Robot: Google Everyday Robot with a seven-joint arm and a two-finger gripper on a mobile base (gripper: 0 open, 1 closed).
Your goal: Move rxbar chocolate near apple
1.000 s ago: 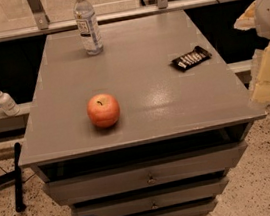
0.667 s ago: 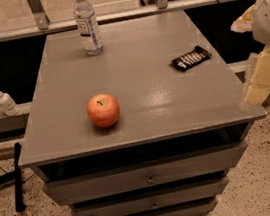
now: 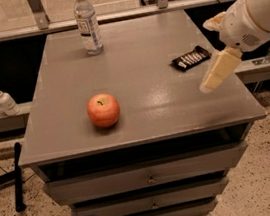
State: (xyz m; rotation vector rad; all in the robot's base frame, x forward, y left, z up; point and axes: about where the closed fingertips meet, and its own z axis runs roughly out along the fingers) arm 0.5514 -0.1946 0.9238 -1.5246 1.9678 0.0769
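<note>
The robot's gripper will go next to the middle of the rxbar chocolate (image 3: pixel 191 58) and close there, because the bar must move near the apple.
The rxbar chocolate (image 3: pixel 191 58), a flat black wrapper with white stripes, lies on the right side of the grey table top (image 3: pixel 135 44). The apple (image 3: pixel 103 110), red-orange with a stem dimple, sits at the front left of the middle. My gripper (image 3: pixel 208 56) hangs over the table's right edge, just right of the bar and a little above it. Its cream fingers (image 3: pixel 219 70) are spread apart and hold nothing. The bar and the apple are far apart.
A clear water bottle (image 3: pixel 87 22) stands at the table's back left. The table has drawers (image 3: pixel 148 180) in front. A sanitizer pump bottle (image 3: pixel 4 100) stands on a ledge to the left. A black pole (image 3: pixel 16 175) leans on the floor at left.
My gripper has moved left from beyond the table's right edge to a spot over the edge, closer to the rxbar. The bar, apple and bottle have not moved.
</note>
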